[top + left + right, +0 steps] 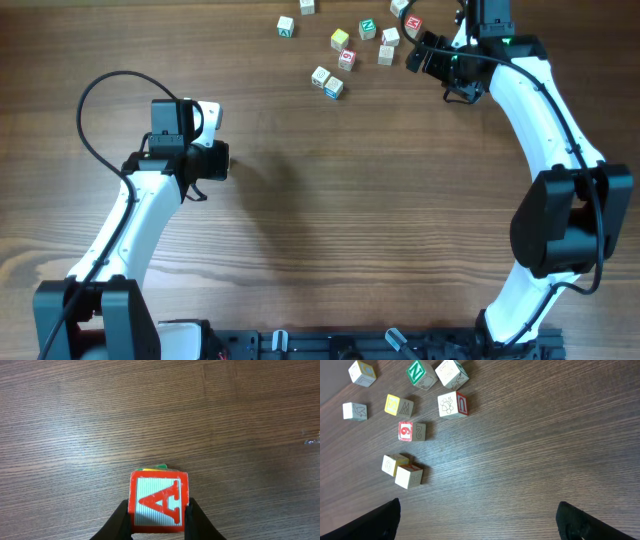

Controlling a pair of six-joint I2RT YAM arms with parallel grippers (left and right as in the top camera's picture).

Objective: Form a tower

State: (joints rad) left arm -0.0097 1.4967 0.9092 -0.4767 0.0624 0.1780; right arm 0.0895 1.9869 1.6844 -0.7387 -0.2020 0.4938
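Observation:
I can see the green and yellow edges sticking out crooked beneath the red A cube, so I will open my left gripper, grip the tower lower down (149, 469) and turn it straight.
In the left wrist view my left gripper (159, 522) is shut on a letter cube (159, 501) whose top face is white with a red border and a red A. A thin yellow and green edge of another cube (154, 467) peeks out beyond it, so this is the tower. Whether the two cubes touch is hidden. From overhead the held cube is mostly hidden by the dark left gripper, left of the table's middle. My right gripper (480, 527) (432, 56) hangs wide open over bare wood at the far right, with nothing between its fingers.
Several loose letter cubes (345, 48) lie scattered at the far edge, just left of the right gripper. The nearest to it are a pale pair (403, 471) and a red-faced one (406, 431). The right arm (545, 120) runs down the right side.

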